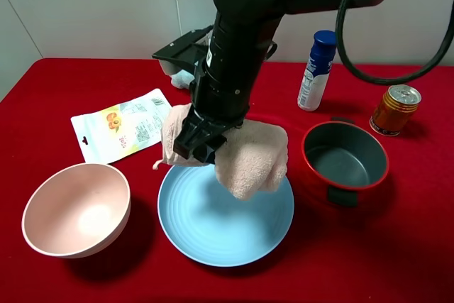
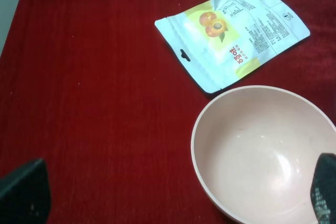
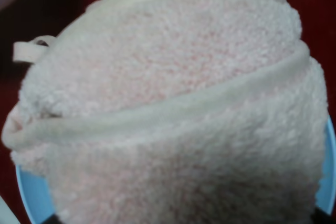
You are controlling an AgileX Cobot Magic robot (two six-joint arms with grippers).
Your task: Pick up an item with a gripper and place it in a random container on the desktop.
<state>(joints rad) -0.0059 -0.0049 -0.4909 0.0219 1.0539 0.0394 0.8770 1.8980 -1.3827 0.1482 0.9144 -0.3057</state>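
Observation:
Next, my right gripper releases the pale pink towel so that it lies across the middle of the light blue plate (image 1: 225, 202).
My right gripper (image 1: 202, 143) reaches across the middle and is shut on the pale pink fluffy towel (image 1: 252, 157). It holds the towel over the far part of the light blue ridged plate (image 1: 213, 235). The towel's lower end hangs close to the plate; I cannot tell whether they touch. In the right wrist view the towel (image 3: 173, 103) fills the picture, with slivers of the plate (image 3: 329, 171) at its sides. My left gripper (image 2: 173, 195) is open and empty, above the red cloth (image 2: 89, 103) beside the pink bowl (image 2: 262, 150). It does not show in the exterior view.
The pink bowl (image 1: 76, 209) stands at front left with a snack packet (image 1: 120, 124) behind it. A red pot with grey inside (image 1: 345, 154) is right of the plate. An orange can (image 1: 395, 109) and a blue-capped bottle (image 1: 316, 70) stand at back right.

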